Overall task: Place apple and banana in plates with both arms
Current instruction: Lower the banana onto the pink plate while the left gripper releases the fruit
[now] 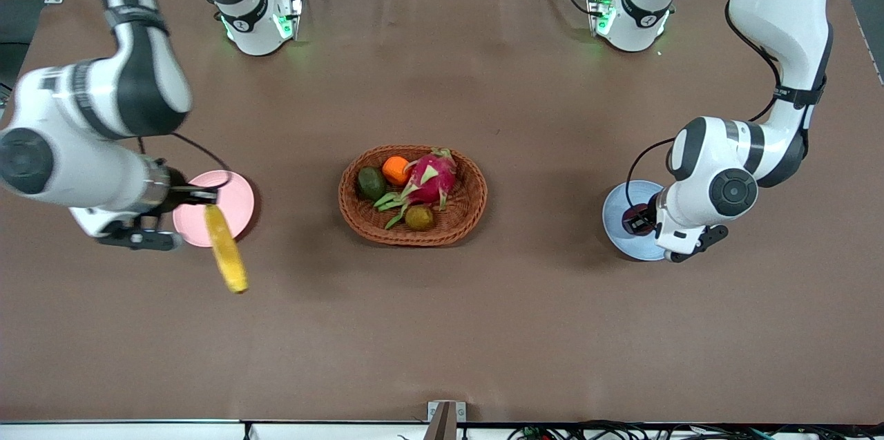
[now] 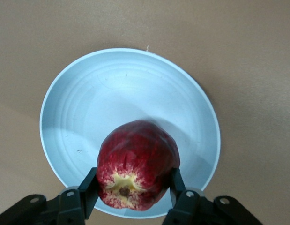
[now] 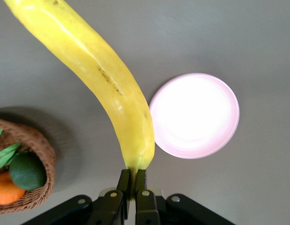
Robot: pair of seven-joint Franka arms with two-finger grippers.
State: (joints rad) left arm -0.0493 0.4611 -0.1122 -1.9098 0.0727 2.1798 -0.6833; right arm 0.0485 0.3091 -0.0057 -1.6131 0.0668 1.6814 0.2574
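Note:
The yellow banana will go down on the pink plate (image 1: 204, 212) (image 3: 202, 111), near its middle, from my right gripper.
My left gripper (image 1: 639, 217) is shut on the dark red apple (image 2: 137, 164) and holds it over the light blue plate (image 1: 616, 211), which shows whole in the left wrist view (image 2: 112, 89). In the front view the apple (image 1: 632, 217) is mostly hidden by the wrist. My right gripper (image 1: 202, 196) is shut on the stem end of the yellow banana (image 1: 225, 249) and holds it in the air over the pink plate's (image 1: 235, 202) edge; the banana hangs out past the plate. In the right wrist view the banana (image 3: 102, 79) runs beside the pink plate (image 3: 196, 115).
An oval brown wicker basket (image 1: 359, 208) stands at the table's middle between the plates, holding a dragon fruit (image 1: 434, 177), an orange fruit (image 1: 396, 169), an avocado (image 1: 371, 183) and a small brownish fruit (image 1: 419, 217).

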